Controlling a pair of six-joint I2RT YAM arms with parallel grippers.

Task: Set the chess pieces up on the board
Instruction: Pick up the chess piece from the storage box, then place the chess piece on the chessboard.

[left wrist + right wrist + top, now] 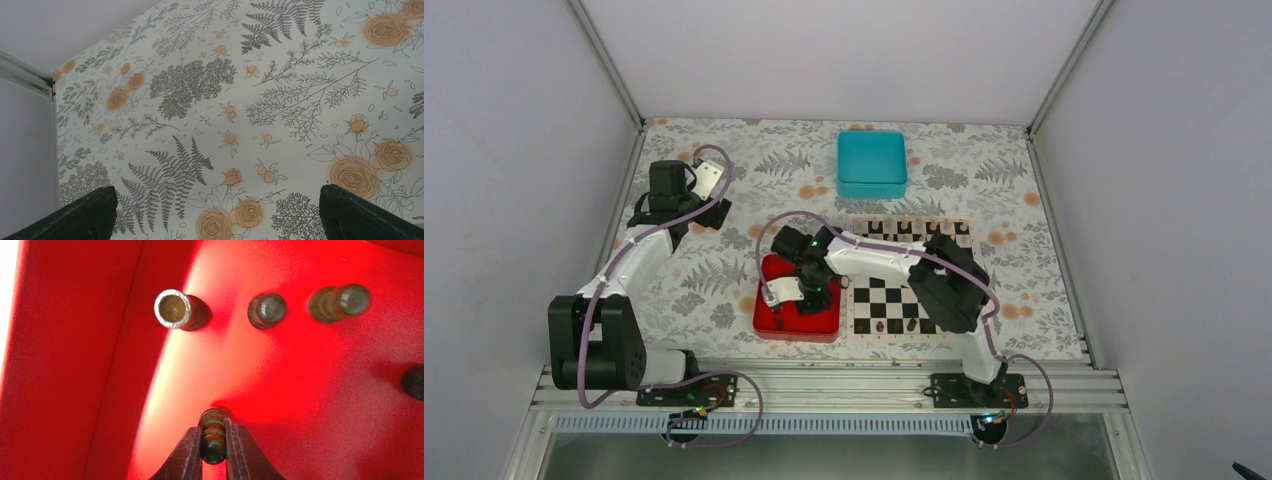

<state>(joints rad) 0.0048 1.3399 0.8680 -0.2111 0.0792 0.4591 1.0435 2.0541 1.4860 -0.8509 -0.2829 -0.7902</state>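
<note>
My right gripper will release the dark piece on the black square [976, 310] behind the board's near corner that is farthest from the tray.
The black and white board [894, 300] lies right of centre, with pale chess pieces along its far row [904, 226] and a few dark ones at its near edge [896, 325]. My right gripper [809, 295] hangs over the red tray [774, 325]. In the right wrist view the gripper [214, 450] is shut on a small dark chess piece [214, 437] that stands on the tray floor [310, 390]. Other dark pieces stand further in, one with a pale rim [175, 309], two more beside it [267, 310]. My left gripper [215, 220] is open and empty over the floral cloth at the far left [699, 190].
A teal square box [872, 163] stands at the back, beyond the board. The tray's left wall [60, 365] rises close to the held piece. The enclosure's white walls and metal posts border the table on the left, right and far sides.
</note>
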